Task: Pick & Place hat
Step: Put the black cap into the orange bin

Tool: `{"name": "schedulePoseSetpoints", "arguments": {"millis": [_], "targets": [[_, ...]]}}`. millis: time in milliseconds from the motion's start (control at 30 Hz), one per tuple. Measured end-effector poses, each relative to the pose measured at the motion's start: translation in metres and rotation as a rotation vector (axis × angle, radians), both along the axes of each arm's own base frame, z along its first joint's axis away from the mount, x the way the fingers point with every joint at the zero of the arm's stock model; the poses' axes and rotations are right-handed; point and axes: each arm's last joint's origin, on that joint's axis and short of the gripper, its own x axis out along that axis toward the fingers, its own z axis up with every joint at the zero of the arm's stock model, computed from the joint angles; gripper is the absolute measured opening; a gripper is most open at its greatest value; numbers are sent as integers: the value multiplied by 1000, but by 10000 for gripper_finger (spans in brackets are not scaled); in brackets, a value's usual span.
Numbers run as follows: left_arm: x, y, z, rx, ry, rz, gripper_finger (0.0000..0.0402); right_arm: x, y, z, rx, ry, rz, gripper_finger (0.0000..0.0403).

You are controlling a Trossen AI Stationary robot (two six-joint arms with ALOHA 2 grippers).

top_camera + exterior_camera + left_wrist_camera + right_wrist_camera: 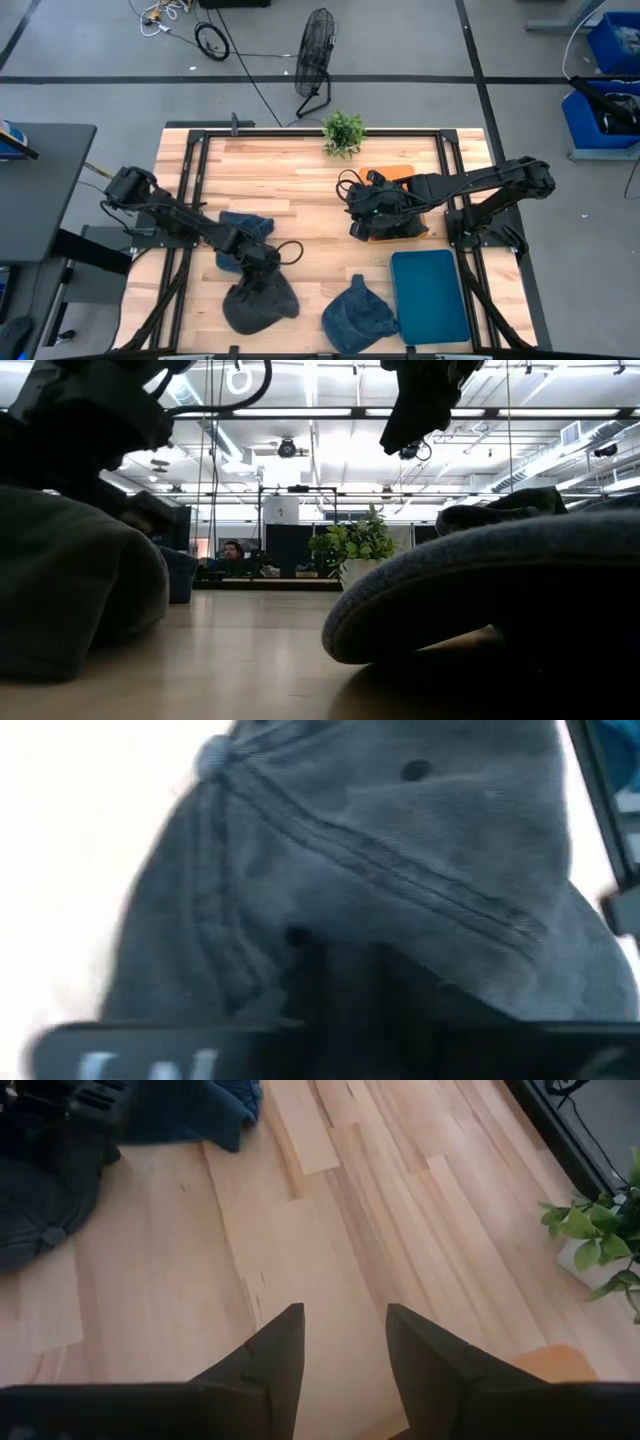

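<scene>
I have my left gripper over the crown of the dark grey cap, where my right gripper needs room, so it should open and take the cap closer to its brim [239,290].
A dark grey cap [260,302] lies on the wood near the table's near edge and fills the left wrist view [380,860]. My left gripper [260,268] sits low over its far edge; the contact is hidden. A dark blue hat [245,232] lies just beyond it. A denim cap [358,316] rests next to the teal tray [430,296]. My right gripper [345,1320] hangs open over bare wood at mid-table [358,218], next to an orange object [398,176], touching nothing.
A small potted plant [343,132] stands at the far edge. Cables loop around both wrists. In the low view the grey cap [70,590] and the denim cap [500,590] fill the foreground. A person sits far off in the room. Bare wood lies between the arms.
</scene>
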Motion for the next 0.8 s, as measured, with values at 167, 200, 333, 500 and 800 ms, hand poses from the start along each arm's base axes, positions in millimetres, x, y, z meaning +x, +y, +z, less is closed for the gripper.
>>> {"name": "schedulePoseSetpoints", "arguments": {"millis": [167, 200, 333, 500, 800], "targets": [[-1, -1, 3, -16, -1, -11, 8, 0, 0, 0, -5, 1, 6, 149], [-2, -1, 5, -18, -14, -13, 5, 0, 0, 0, -6, 2, 6, 149], [-2, 3, 16, -1, -93, -47, 3, 2, 0, 1, -4, -20, 7, 149], [-2, 11, 40, 30, -196, 12, 3, 3, 0, 3, -25, -36, 34, 149], [-13, 35, 37, 197, -48, 194, 84, 4, 0, 3, -47, -36, 60, 149]]}}
